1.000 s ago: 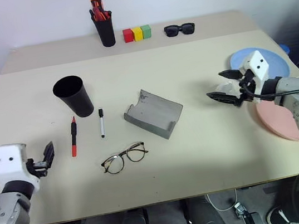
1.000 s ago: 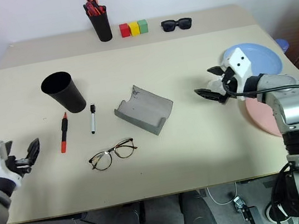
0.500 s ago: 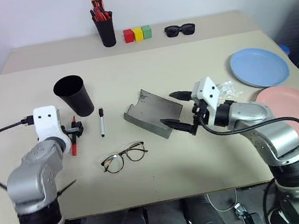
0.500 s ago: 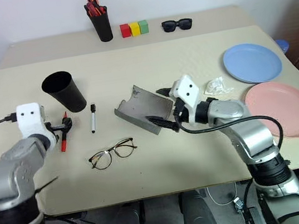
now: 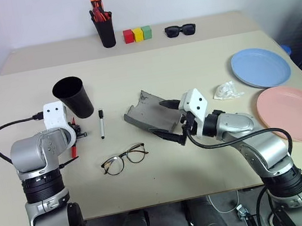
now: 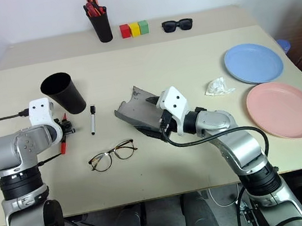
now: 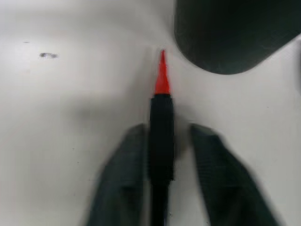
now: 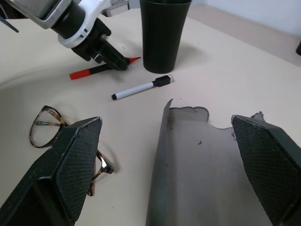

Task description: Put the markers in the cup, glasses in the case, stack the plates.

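The robot's left gripper should release the black marker with red ends inside the empty black cup (image 5: 71, 90) (image 7: 240, 28) behind the white marker.
The black marker with red ends (image 7: 161, 117) lies on the table beside the black cup (image 5: 73, 96). My left gripper (image 5: 77, 134) points down at it, its fingers (image 7: 127, 160) closing on its black body. The white marker (image 5: 101, 124) lies just right of it. The tortoiseshell-rimmed glasses (image 5: 124, 159) rest nearer the front edge. The grey case (image 5: 150, 116) lies open in the middle. My right gripper (image 5: 169, 120) hovers at the case's right end, open wide, holding nothing. The blue plate (image 5: 260, 66) and the pink plate (image 5: 294, 113) lie side by side at the right.
A black pen pot (image 5: 104, 23) with red and orange pens, three coloured blocks (image 5: 138, 33) and black sunglasses (image 5: 180, 29) stand along the back. A crumpled clear wrapper (image 5: 227, 90) lies between the case and the blue plate.
My left gripper came in from the table's near left edge to the red-ended marker and is closing on it. My right gripper swung left from the plates to the case, still open.
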Tool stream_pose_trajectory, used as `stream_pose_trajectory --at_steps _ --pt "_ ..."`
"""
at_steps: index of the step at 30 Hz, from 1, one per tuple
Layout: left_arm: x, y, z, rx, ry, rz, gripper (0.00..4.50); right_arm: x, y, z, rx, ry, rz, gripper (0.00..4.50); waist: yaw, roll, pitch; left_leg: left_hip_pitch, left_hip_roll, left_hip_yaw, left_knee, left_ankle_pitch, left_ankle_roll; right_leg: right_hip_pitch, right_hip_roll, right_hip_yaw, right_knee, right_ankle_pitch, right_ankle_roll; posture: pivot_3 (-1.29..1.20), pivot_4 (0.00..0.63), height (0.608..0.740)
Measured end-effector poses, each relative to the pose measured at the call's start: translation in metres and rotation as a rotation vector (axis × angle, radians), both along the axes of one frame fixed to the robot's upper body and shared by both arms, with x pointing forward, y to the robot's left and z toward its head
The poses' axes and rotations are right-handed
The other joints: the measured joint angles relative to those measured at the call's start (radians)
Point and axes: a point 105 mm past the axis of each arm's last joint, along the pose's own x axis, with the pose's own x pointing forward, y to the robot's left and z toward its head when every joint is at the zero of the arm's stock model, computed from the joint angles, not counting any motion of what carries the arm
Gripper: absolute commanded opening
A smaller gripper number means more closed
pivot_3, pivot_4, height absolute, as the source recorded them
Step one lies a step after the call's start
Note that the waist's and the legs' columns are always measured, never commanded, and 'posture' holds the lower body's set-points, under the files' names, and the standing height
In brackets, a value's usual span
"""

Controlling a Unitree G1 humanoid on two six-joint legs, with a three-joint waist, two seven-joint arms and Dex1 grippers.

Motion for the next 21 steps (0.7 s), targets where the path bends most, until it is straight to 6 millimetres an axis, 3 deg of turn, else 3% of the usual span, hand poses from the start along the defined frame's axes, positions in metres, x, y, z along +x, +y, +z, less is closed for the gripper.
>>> stream_pose_trajectory --at_steps 1,4,6,8,11,12,14,17,21 --pt "-0.001 0.002 0.000 0.000 -0.003 0.011 0.03 0.000 0.000 0.000 0.001 -0.001 0.001 4.50 0.000 0.000 0.000 0.000 0.000 0.000 0.000 0.000 0.000 0.000 0.000 0.000 0.000 0.000 0.000 0.00 0.150 0.740" --pt "-0.003 0.017 0.001 0.057 -0.072 0.072 0.03 -0.001 0.002 0.001 0.005 -0.009 0.009 4.50 0.000 0.000 0.000 0.000 0.000 0.000 0.000 0.000 0.000 0.000 0.000 0.000 0.000 0.000 0.000 0.00 0.150 0.740" --pt "-0.003 0.038 0.014 0.187 -0.203 0.173 0.03 -0.001 0.002 0.001 0.006 -0.011 0.011 4.50 0.002 0.000 0.000 0.000 0.000 0.000 0.000 0.000 -0.001 -0.001 0.000 0.000 0.000 0.000 0.000 0.00 0.150 0.740" --pt "-0.004 0.056 0.040 0.264 -0.362 0.278 0.03 0.000 0.003 0.001 0.007 -0.010 0.015 4.50 0.006 0.000 0.000 -0.001 0.000 0.000 0.000 0.001 -0.001 -0.001 0.000 0.000 0.000 0.000 -0.001 0.00 0.150 0.740" --pt "-0.013 0.072 0.111 0.297 -0.746 0.395 0.03 0.000 0.010 0.012 0.039 -0.029 0.048 4.50 0.013 -0.002 -0.001 -0.002 0.000 0.000 0.000 0.001 -0.002 0.000 -0.001 0.000 -0.002 0.000 -0.001 0.00 0.150 0.740" --pt "-0.017 0.073 0.127 0.324 -0.818 0.395 0.03 0.000 0.013 0.017 0.063 -0.035 0.057 4.50 0.014 -0.002 -0.001 -0.002 0.000 0.000 0.000 0.001 -0.002 0.000 -0.001 0.000 -0.002 0.000 -0.001 0.00 0.150 0.740" --pt "-0.021 0.069 0.154 0.374 -0.947 0.363 0.03 0.007 0.017 0.032 0.146 -0.044 0.044 4.50 0.014 -0.002 -0.001 -0.001 0.000 0.000 0.000 0.001 -0.002 0.000 -0.001 0.000 -0.001 0.000 -0.001 0.00 0.150 0.740" --pt "-0.011 0.042 0.186 0.394 -1.093 0.229 0.03 0.027 0.019 0.061 0.256 -0.100 -0.032 4.50 0.022 -0.002 -0.001 -0.001 0.000 0.000 0.001 0.001 -0.002 0.000 -0.001 0.000 -0.001 0.001 -0.001 0.00 0.150 0.740" --pt "0.015 0.008 0.188 0.396 -1.134 0.075 0.03 0.034 0.030 0.070 0.282 -0.132 -0.036 4.50 0.027 -0.002 -0.001 -0.001 0.000 0.000 -0.001 0.001 -0.002 0.000 0.000 0.000 -0.001 0.000 0.000 0.00 0.150 0.740"
